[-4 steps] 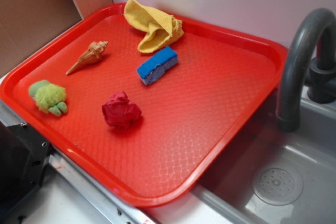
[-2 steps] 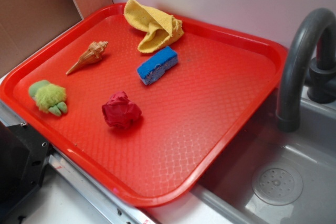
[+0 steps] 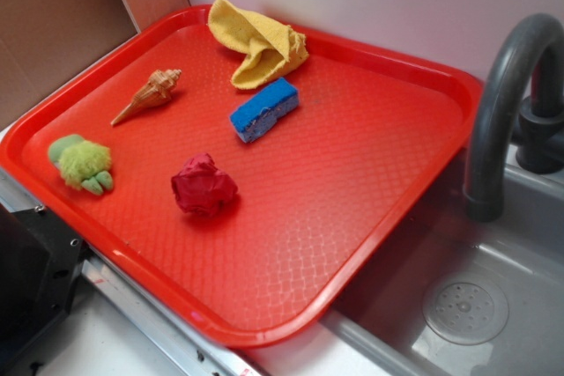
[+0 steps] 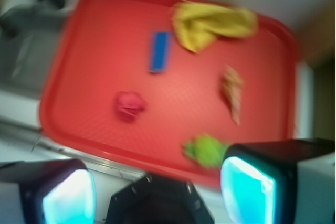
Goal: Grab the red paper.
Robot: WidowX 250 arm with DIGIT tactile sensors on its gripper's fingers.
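Observation:
The robot's gripper will close around the crumpled middle of the red paper (image 3: 204,186) (image 4: 129,105), which lies on the tray between the blue sponge and the tray's near edge.
The red paper (image 3: 204,185) is a dark crimson crumpled wad lying near the front middle of the big red tray (image 3: 352,182). From the wrist camera, blurred, the red paper (image 4: 129,105) lies far below and ahead, on the tray (image 4: 94,51). My gripper (image 4: 157,192) is high above the tray's near edge, open, its two cyan-padded fingers (image 4: 247,190) wide apart with nothing between them. The gripper does not show in the exterior view.
On the tray also lie a blue sponge (image 3: 263,109), a yellow cloth (image 3: 257,43), a tan seashell (image 3: 148,95) and a green plush toy (image 3: 83,163). A grey sink (image 3: 476,305) with a dark faucet (image 3: 502,103) lies right of the tray.

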